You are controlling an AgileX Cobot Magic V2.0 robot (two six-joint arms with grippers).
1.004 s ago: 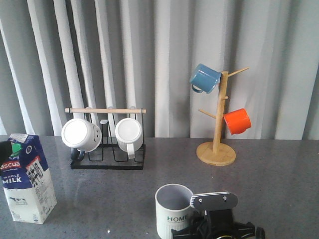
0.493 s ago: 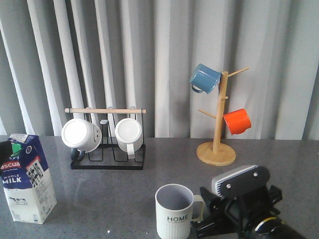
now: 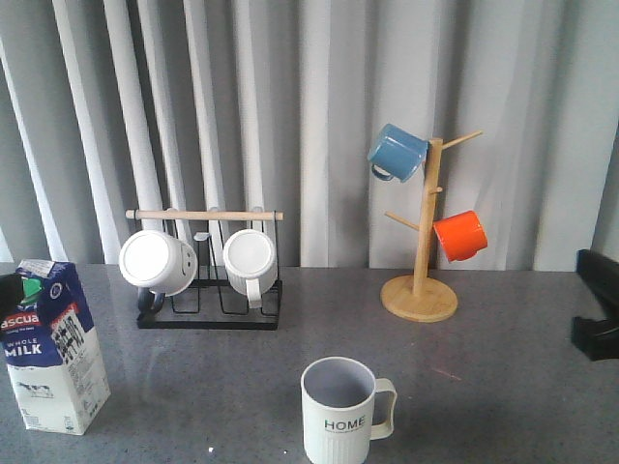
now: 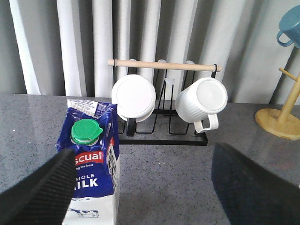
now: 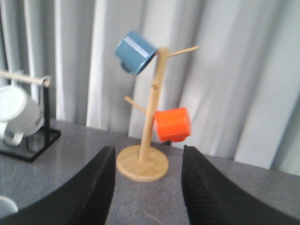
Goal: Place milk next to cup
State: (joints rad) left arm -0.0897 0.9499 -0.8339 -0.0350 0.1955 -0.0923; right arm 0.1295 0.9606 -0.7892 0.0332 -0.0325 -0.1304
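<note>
The robot's left gripper needs to next move to the milk and close on the carton's blue upper part (image 3: 56, 294) (image 4: 91, 140), around the green cap.
The milk (image 3: 53, 346), a blue and white carton with a green cap, stands upright at the table's left front. In the left wrist view the milk (image 4: 91, 164) is just inside my left gripper's (image 4: 145, 197) left finger. That gripper is open and touches nothing. The cup (image 3: 340, 411), a ribbed pale mug marked "HOME", stands upright at the front centre with its handle to the right, well apart from the milk. My right gripper (image 5: 147, 197) is open and empty. It faces the mug tree, and its arm (image 3: 598, 314) shows at the right edge.
A black wire rack (image 3: 208, 290) with a wooden bar holds two plain white mugs (image 3: 158, 261) at the back left. A wooden mug tree (image 3: 421, 290) at the back right carries a blue mug (image 3: 397, 152) and an orange mug (image 3: 459, 235). Grey curtains hang behind.
My right gripper has left the cup's handle and pulled back up and to the right edge. The cup stays standing on the table. The milk and left gripper have not moved.
</note>
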